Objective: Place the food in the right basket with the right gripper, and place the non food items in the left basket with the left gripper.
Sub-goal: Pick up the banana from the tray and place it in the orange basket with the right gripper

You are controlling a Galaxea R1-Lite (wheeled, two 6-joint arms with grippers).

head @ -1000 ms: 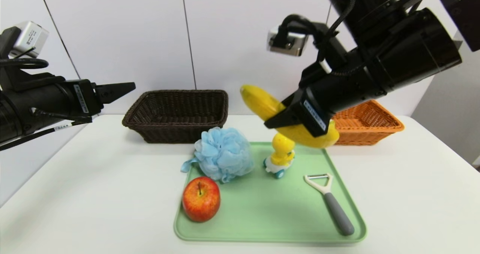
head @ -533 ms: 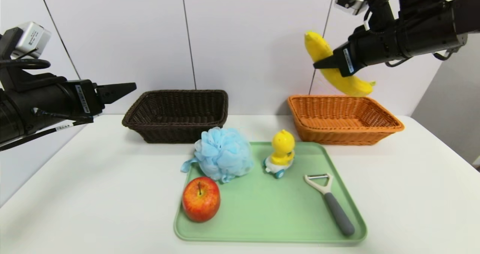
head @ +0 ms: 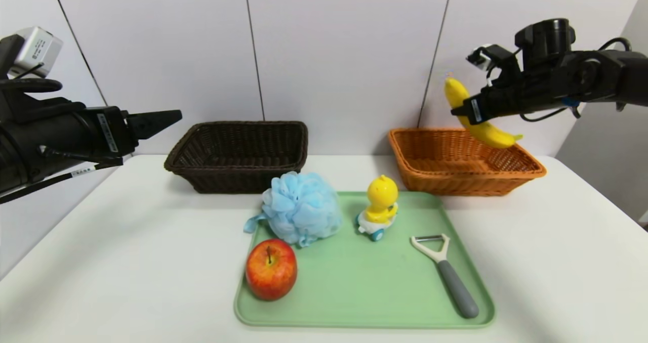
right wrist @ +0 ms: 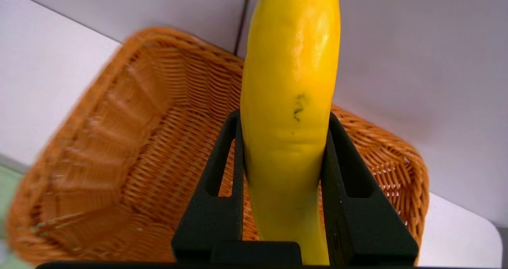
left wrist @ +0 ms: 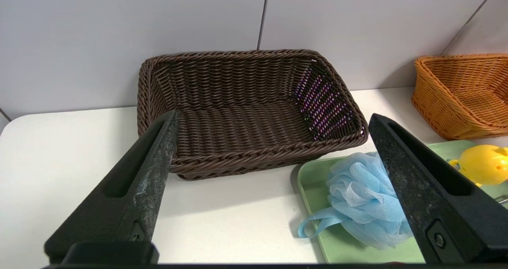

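The robot's right gripper should release the banana on the middle of the orange basket's woven bottom (head: 464,162) (right wrist: 209,204). The banana is still tilted in the air above it.
My right gripper (head: 456,112) is shut on the long yellow banana (head: 485,131) and holds it tilted in the air over the orange right basket (head: 458,184). In the right wrist view both fingers press the banana (right wrist: 291,82) above the basket's woven floor (right wrist: 119,142). The red-yellow apple (head: 271,268), blue bath sponge (head: 302,207), yellow duck toy (head: 380,204) and white peeler (head: 445,272) lie on the green tray (head: 354,292). My left gripper (head: 174,115) hangs open at the far left, near the dark brown left basket (head: 238,178), nothing between its fingers.
Both baskets stand against the white back wall on the white table. The left wrist view shows the dark basket (left wrist: 238,158), the sponge (left wrist: 361,197) on the tray's corner (left wrist: 313,181), the duck (left wrist: 482,164) and the orange basket (left wrist: 456,98).
My right gripper has carried the banana from above the tray to the right and back, first up, then down over the orange basket. The left arm has stayed in place.
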